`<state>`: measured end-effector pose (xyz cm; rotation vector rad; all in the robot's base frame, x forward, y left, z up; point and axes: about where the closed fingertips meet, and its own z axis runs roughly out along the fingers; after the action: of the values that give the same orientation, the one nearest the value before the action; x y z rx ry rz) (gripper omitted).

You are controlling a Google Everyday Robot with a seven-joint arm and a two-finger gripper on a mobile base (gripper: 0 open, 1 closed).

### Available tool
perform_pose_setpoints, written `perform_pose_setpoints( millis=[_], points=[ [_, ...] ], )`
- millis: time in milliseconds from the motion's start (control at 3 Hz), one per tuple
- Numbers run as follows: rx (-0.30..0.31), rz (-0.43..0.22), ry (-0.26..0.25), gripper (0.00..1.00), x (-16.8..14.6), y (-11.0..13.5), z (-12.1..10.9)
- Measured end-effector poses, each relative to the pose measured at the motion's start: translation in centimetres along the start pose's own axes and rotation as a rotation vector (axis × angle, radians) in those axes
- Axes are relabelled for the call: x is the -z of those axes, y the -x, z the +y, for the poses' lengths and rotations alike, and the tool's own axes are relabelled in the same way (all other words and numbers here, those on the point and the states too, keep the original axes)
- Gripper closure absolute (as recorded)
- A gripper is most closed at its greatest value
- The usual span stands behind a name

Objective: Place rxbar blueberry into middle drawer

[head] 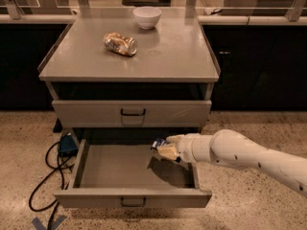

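Next, I set the rxbar blueberry down on the drawer's grey bottom by my gripper's shadow (153,161), inside the open middle drawer.
The rxbar blueberry (157,143) shows as a small dark blue and white tip sticking out of my gripper (166,150). The gripper is shut on it and holds it above the right rear part of the open middle drawer (120,171). My white arm (240,155) reaches in from the right, over the drawer's right wall. The drawer is pulled far out, its grey tray floor is bare, and the gripper's shadow falls on it. Most of the bar is hidden by the fingers.
The drawer above (132,113) is closed, with a dark handle. On the cabinet top (182,56) lie a shiny tan crushed can (120,43) and a white bowl (147,17). A blue box (67,145) and black cables (45,176) lie on the floor at the left.
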<state>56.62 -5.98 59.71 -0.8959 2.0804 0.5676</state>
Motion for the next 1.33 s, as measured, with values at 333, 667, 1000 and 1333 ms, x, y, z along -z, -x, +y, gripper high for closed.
perform_pose_setpoints(
  millis=[333, 667, 1000, 1333],
  points=[
    [-0.095, 0.005, 0.103, 1.00, -7.9, -4.3, -1.4],
    [-0.094, 0.006, 0.103, 1.00, -7.9, -4.3, -1.4],
    [-0.098, 0.048, 0.126, 1.00, -10.6, -6.5, -2.0],
    [-0.116, 0.092, 0.150, 1.00, -15.4, -9.7, -3.6]
  ],
)
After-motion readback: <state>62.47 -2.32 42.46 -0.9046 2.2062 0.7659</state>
